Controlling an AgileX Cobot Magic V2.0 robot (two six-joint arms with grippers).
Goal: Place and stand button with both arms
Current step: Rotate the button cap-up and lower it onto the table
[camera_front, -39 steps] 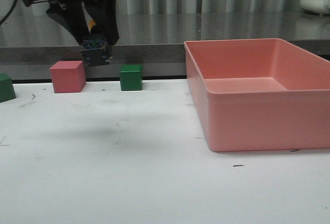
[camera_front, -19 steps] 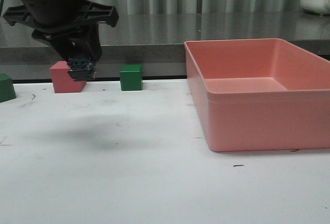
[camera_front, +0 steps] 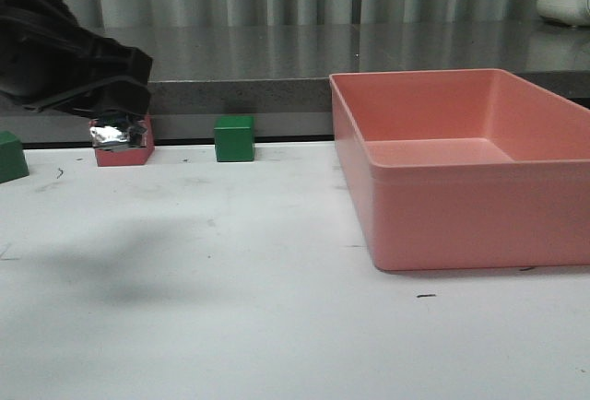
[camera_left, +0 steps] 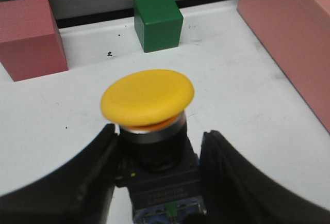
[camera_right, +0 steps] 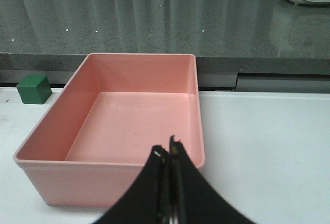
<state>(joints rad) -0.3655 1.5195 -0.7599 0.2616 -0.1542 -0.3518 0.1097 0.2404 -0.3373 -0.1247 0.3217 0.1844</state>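
Observation:
Next, I release the button from my left gripper, standing on the open white table (camera_front: 99, 265) before the pink cube.
My left gripper (camera_left: 157, 157) is shut on the button (camera_left: 149, 105): yellow mushroom cap, silvery collar, black body held between the two black fingers, bluish base toward the wrist. In the front view the left gripper (camera_front: 115, 123) hangs at the far left above the white table, with the button's base (camera_front: 114, 135) showing below it, in front of the pink cube (camera_front: 138, 153). My right gripper (camera_right: 169, 154) is shut and empty, in front of the pink bin (camera_right: 134, 131). It is out of the front view.
The pink bin (camera_front: 461, 197) fills the right of the table. A green cube (camera_front: 234, 138) stands at the back, another green cube (camera_front: 11, 156) at the far left edge. The left wrist view shows the pink cube (camera_left: 28, 38) and a green cube (camera_left: 158, 21) beyond the button.
My left arm has moved left and down with the button held in it, and has tilted. It now partly hides the pink cube. The right arm stays out of the front view.

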